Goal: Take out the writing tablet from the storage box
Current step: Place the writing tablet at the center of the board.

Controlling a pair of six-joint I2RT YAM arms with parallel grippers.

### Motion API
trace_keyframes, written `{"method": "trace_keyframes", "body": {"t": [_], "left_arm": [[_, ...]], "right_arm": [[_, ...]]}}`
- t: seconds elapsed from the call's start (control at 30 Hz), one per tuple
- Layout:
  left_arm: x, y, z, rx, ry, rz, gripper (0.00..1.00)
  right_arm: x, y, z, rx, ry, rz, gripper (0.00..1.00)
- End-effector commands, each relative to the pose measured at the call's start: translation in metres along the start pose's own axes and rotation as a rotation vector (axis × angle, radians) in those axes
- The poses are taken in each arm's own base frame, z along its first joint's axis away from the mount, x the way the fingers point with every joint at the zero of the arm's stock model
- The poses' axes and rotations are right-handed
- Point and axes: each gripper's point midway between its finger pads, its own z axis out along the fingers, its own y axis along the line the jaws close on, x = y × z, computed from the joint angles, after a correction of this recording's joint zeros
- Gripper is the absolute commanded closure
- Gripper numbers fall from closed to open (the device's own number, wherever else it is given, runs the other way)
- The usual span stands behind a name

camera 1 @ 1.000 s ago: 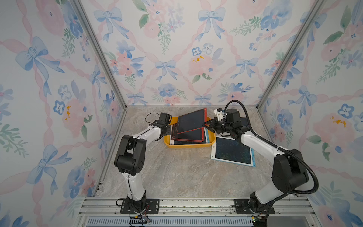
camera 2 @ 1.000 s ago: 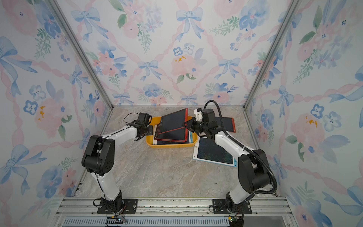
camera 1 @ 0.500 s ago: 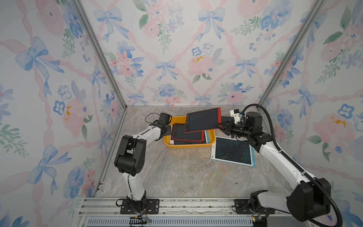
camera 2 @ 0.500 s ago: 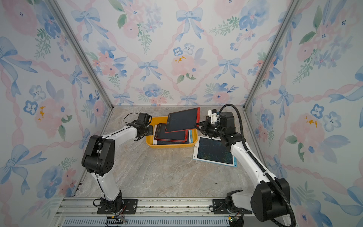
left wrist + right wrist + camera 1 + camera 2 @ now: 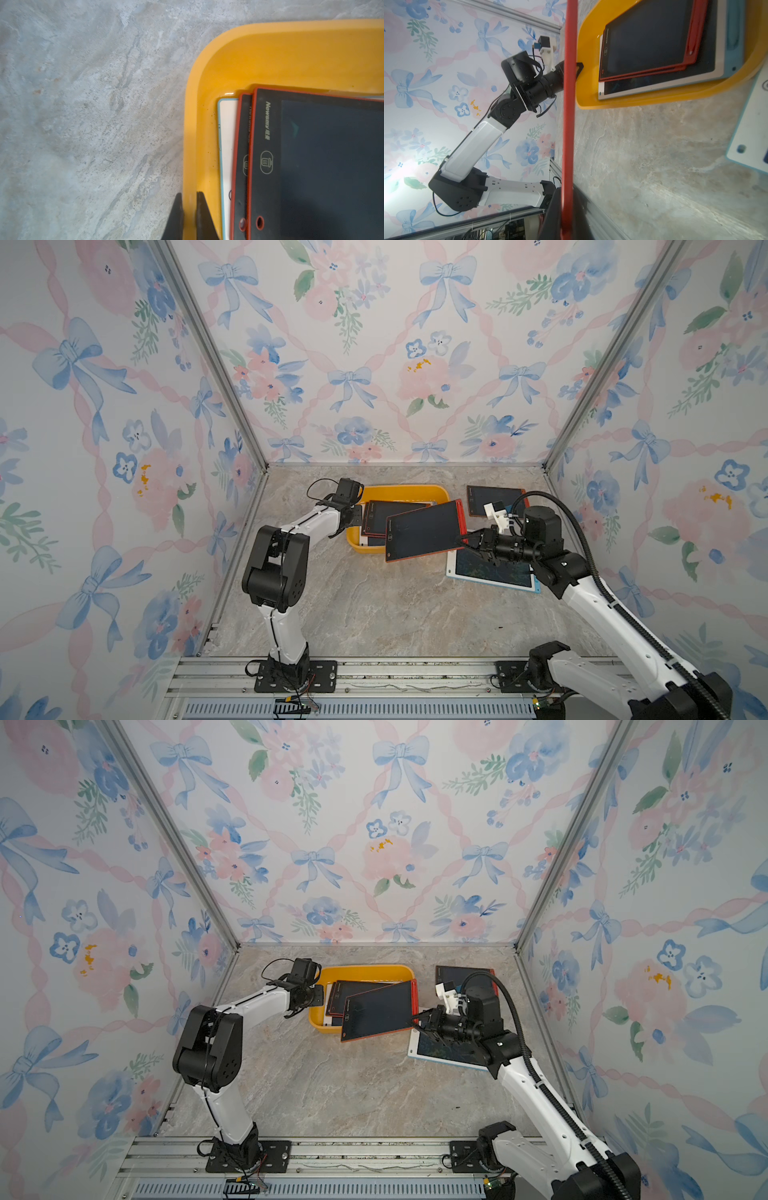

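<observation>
My right gripper is going to put the red-framed writing tablet down on the bare table [image 5: 409, 598] [image 5: 650, 206] in front of the storage box.
The yellow-orange storage box [image 5: 401, 491] sits at the back middle of the table, with a stack of tablets [image 5: 386, 516] in it. My left gripper [image 5: 354, 517] is shut on the box's left rim [image 5: 190, 145], one finger on each side of the wall. My right gripper [image 5: 466, 540] is shut on the right edge of a red-framed writing tablet [image 5: 422, 529] with a dark screen. The tablet hangs tilted above the box's front right corner, clear of the stack. It appears edge-on as a red strip [image 5: 568, 104] in the right wrist view.
A white tablet with a blue frame [image 5: 492, 572] lies flat on the table under my right wrist. Another red-framed tablet [image 5: 494, 498] lies at the back right. Flowered walls close in the table on three sides.
My right gripper has lifted the red-framed tablet off the stack and carried it right and toward the front. The left arm has stayed on the box rim.
</observation>
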Motion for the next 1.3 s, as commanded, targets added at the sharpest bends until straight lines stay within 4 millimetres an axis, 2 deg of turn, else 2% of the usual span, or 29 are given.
{"method": "trace_keyframes", "body": {"t": [0.0, 0.17, 0.3, 0.37, 0.67, 1.0, 1.27], "left_arm": [[0.016, -0.012, -0.004, 0.051, 0.059, 0.033, 0.98], [0.015, -0.011, -0.005, 0.047, 0.053, 0.034, 0.98], [0.016, -0.011, -0.005, 0.045, 0.054, 0.036, 0.98], [0.015, -0.012, -0.006, 0.046, 0.053, 0.037, 0.98], [0.017, -0.013, -0.005, 0.045, 0.056, 0.041, 0.98], [0.017, -0.013, -0.005, 0.046, 0.055, 0.045, 0.98], [0.017, -0.014, -0.005, 0.046, 0.056, 0.045, 0.98]], "right_arm": [[0.024, -0.006, 0.004, 0.011, 0.049, 0.033, 0.99], [0.06, -0.012, 0.01, -0.02, 0.082, 0.09, 0.99], [0.09, -0.025, 0.021, -0.015, 0.109, 0.124, 0.99], [0.099, -0.031, 0.026, -0.017, 0.115, 0.134, 0.99], [0.109, -0.053, 0.044, -0.026, 0.097, 0.14, 0.99], [0.121, -0.089, 0.067, 0.012, 0.12, 0.159, 0.98], [0.134, -0.136, 0.066, 0.167, 0.172, 0.159, 0.93]]}}
